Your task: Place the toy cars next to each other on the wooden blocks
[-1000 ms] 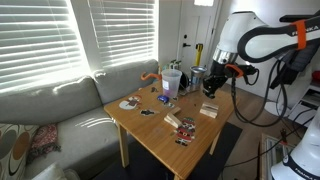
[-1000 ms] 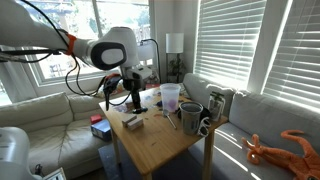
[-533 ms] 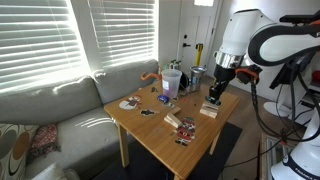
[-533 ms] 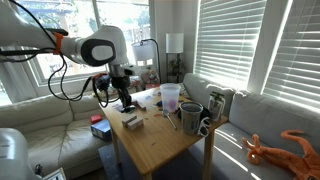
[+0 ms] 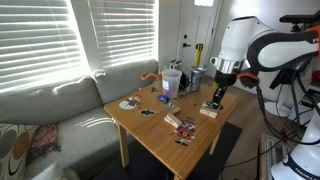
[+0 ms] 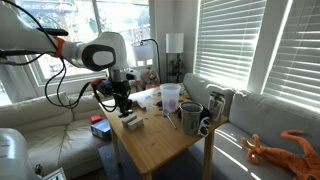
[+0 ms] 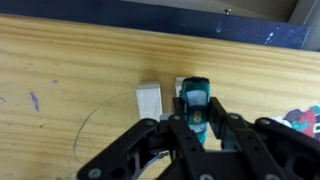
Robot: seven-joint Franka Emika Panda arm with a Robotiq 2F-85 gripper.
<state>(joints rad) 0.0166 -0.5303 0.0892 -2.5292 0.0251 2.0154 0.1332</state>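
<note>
The blue toy car, now hanging low over the wooden blocks, will be let go on the partly hidden wooden block (image 5: 210, 108) (image 7: 191, 106), beside the bare one, by my gripper.
My gripper (image 7: 196, 122) is shut on the blue toy car (image 7: 196, 95), which sits between the two fingers with its nose pointing away. It hangs low over the pale wooden blocks (image 7: 149, 99) near the table's edge; the car hides part of them. In both exterior views the gripper (image 5: 214, 99) (image 6: 126, 108) points straight down at the blocks (image 5: 208, 111) (image 6: 131, 122). A small dark thing (image 5: 147, 112) lies mid-table; I cannot tell whether it is the dark car.
Flat cut-out figures lie on the wooden table (image 5: 160, 140). A clear cup (image 5: 172, 82) and a grey mug (image 6: 190, 118) stand at one end. A grey couch (image 5: 60, 110) runs alongside. The table's edge is close beyond the blocks (image 7: 160, 35).
The arm has swung over the table's end and come down a little, bringing the gripper with the blue car to just over the wooden blocks.
</note>
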